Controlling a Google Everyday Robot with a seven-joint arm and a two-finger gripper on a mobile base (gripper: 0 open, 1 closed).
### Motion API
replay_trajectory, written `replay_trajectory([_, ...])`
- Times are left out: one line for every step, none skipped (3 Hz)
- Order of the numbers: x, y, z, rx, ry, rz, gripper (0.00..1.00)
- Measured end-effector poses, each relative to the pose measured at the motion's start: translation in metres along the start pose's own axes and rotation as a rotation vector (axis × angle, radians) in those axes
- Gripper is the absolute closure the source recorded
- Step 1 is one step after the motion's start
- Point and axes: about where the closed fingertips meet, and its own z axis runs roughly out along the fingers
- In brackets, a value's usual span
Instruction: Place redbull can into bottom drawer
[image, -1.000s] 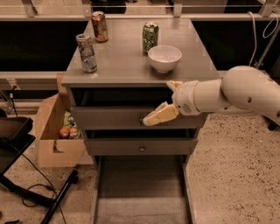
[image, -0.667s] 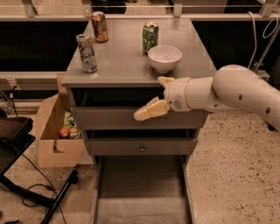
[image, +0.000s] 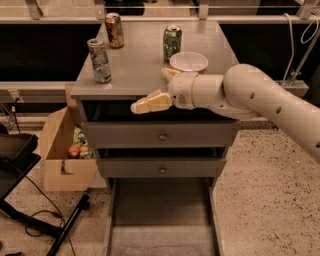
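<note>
The redbull can stands near the front corner of the grey cabinet top, and I should close my gripper on the upper half of the redbull can (image: 98, 53).
The redbull can (image: 100, 61), slim and silver-grey with bluish patches, stands upright near the front left corner of the grey cabinet top (image: 137, 67). The bottom drawer (image: 161, 235) is pulled out at the foot of the cabinet and its tray shows nothing inside. My gripper (image: 149, 89) is over the front edge of the cabinet top, to the right of the redbull can and apart from it. Its two pale fingers (image: 152, 103) are spread open and hold nothing.
A copper-orange can (image: 114, 30) and a green can (image: 172, 43) stand at the back of the cabinet top. A white bowl (image: 188, 62) sits just behind my wrist. Two knobbed drawers (image: 162, 135) are shut. A cardboard box (image: 65, 150) with items stands on the floor at the left.
My gripper has moved left and up, from in front of the top drawer to the cabinet top's front edge, closer to the redbull can. The cans and bowl have not moved.
</note>
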Motion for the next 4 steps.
replay_trajectory([-0.022, -0.017, 0.030, 0.000, -0.061, -0.025, 0.00])
replay_trajectory([-0.036, -0.040, 0.065, 0.032, -0.092, -0.045, 0.00])
replay_trajectory([-0.042, -0.060, 0.100, 0.067, -0.106, -0.032, 0.00])
replay_trajectory([-0.045, -0.072, 0.130, 0.093, -0.123, 0.036, 0.00])
